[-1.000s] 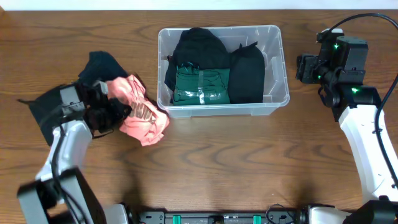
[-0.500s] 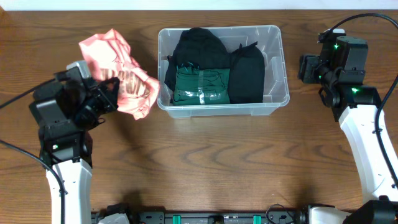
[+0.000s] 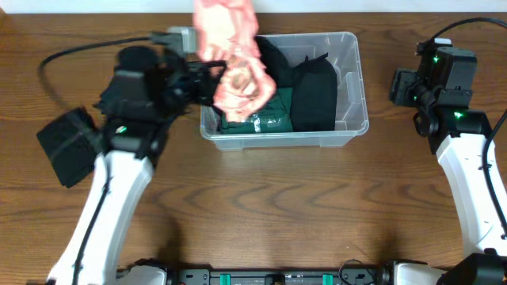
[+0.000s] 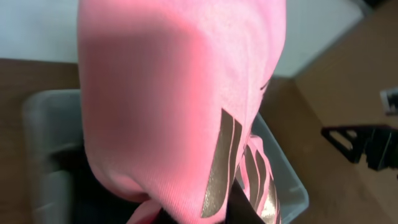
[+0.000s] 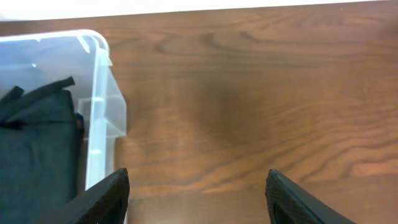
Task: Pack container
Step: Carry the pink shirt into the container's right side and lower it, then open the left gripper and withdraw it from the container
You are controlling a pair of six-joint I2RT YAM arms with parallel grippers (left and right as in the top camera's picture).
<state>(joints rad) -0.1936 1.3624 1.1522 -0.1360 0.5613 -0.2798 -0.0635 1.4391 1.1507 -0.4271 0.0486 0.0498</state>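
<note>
Next, my left gripper lets go of the pink garment on the black garment (image 3: 325, 89), along the side of the tub closest to my right gripper.
The container (image 3: 354, 120) is a clear tub at the table's back middle. It holds a folded green garment (image 3: 265, 120) and black garments (image 3: 315, 91). My left gripper (image 3: 209, 79) is shut on a pink garment with metallic stripes (image 3: 234, 55) and holds it in the air over the tub's left end. In the left wrist view the pink garment (image 4: 174, 93) fills the middle of the frame and hides part of the fingers, with the tub's rim (image 4: 287, 183) on either side. My right gripper (image 5: 196, 193) is open and empty above bare table, right of the tub's corner (image 5: 99, 68).
A black cloth (image 3: 67, 142) lies on the table at the left, beside my left arm. The right arm (image 3: 467, 166) stands right of the tub. The table's back edge meets a white surface.
My left gripper has lifted the pink garment off the table at the left and carried it up and right, over the tub's left end. The right arm has barely moved.
</note>
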